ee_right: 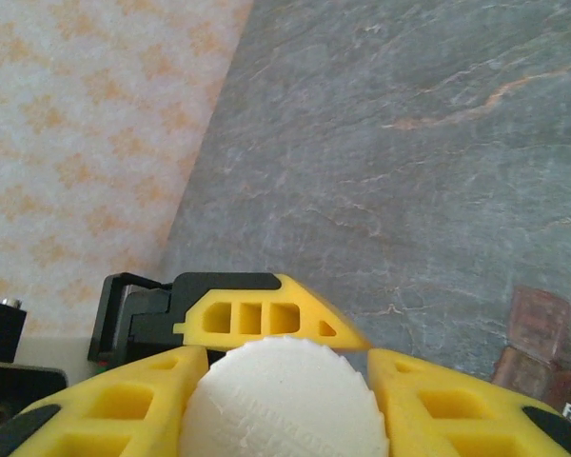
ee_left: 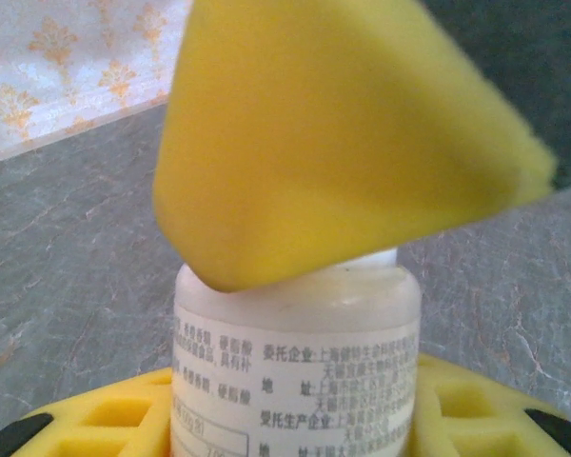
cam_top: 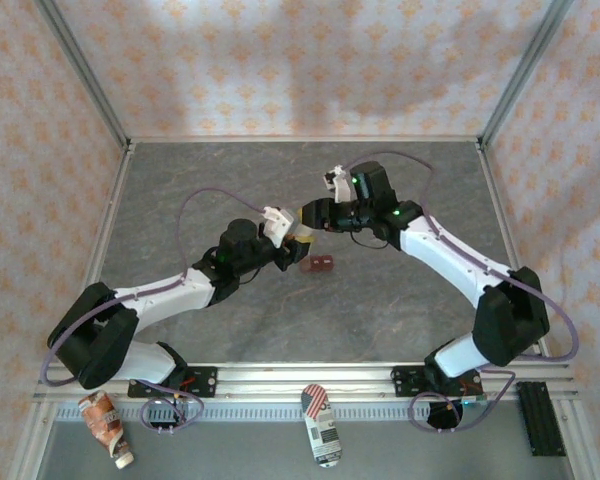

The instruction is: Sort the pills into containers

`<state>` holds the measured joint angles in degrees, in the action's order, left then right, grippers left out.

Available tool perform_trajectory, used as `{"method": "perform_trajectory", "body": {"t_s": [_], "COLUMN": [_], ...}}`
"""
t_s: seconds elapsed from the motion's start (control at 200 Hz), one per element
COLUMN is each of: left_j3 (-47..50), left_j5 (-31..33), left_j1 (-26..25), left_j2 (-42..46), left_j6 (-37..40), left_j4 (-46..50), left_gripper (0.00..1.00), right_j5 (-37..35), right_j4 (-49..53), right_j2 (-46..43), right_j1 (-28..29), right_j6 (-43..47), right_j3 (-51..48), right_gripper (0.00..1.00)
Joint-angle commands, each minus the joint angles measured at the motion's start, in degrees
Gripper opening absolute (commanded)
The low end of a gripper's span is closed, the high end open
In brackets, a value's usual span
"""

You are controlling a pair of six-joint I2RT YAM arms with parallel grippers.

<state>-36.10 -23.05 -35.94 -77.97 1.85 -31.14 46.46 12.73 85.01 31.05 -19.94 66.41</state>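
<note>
My right gripper is twisted round and the white cap is still on the bottle. I should open that gripper, turn it back and regrip to unscrew the cap (ee_right: 285, 400).
A small white bottle (ee_left: 295, 371) with a printed label stands between my left gripper's yellow fingers (ee_left: 105, 424); the left gripper (ee_left: 295, 424) is shut on its body, above the table's middle (cam_top: 296, 242). From the other side my right gripper (ee_right: 284, 405) is shut on the bottle's ribbed white cap (ee_right: 284, 400), and one of its yellow fingers (ee_left: 343, 143) covers the cap in the left wrist view. The dark red-brown containers (cam_top: 321, 264) lie on the table just under and right of the two grippers, and their compartments (ee_right: 538, 347) show at the lower right of the right wrist view. The pills are hidden.
The grey stone-look table (cam_top: 400, 200) is walled by patterned cloth on three sides, with metal posts at the back corners. On the near rail lie a brown-and-white tube (cam_top: 105, 425), a striped flat object (cam_top: 320, 425) and a black block (cam_top: 540, 418).
</note>
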Motion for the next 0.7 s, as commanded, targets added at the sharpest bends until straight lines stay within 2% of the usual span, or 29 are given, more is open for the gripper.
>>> {"method": "perform_trajectory", "body": {"t_s": [0.0,0.06,0.095,0.15,0.22,0.305,0.405,0.696], "left_j3": [-0.03,-0.02,-0.02,-0.01,-0.07,-0.16,-0.22,-0.73], "left_j5": [-2.06,-1.91,-1.67,-1.44,-1.23,-1.18,-1.24,-1.62], "left_j1": [-0.54,-0.55,-0.59,-0.55,-0.58,-0.56,-0.55,-0.56], "left_j2": [2.84,2.81,2.73,2.62,2.45,2.39,2.23,1.92], "left_j6": [0.21,0.28,0.44,0.52,0.75,0.96,1.14,1.27], "left_j4": [-3.56,-3.40,-3.44,-3.41,-3.32,-3.24,-3.04,-2.72], "left_gripper": [0.00,0.00,0.00,0.00,0.00,0.00,0.00,0.00], "right_j5": [4.62,1.57,-0.54,-3.39,-7.73,-14.86,-18.95,-20.22], "right_j4": [-3.63,-3.47,-3.11,-2.69,-1.34,3.05,4.43,6.66], "right_j2": [0.02,-1.35,-2.32,-4.01,-5.88,-7.81,-9.60,-7.72], "right_j1": [-0.22,-0.26,-0.32,-0.61,-0.68,-0.73,-0.70,2.71], "right_j6": [0.85,-1.80,-3.70,-7.37,-11.50,-16.65,-20.90,-21.76], "right_j3": [0.03,0.02,0.06,0.23,0.41,1.16,0.65,3.43], "right_gripper": [0.49,0.67,0.73,0.79,0.82,0.82,0.81,0.69]}}
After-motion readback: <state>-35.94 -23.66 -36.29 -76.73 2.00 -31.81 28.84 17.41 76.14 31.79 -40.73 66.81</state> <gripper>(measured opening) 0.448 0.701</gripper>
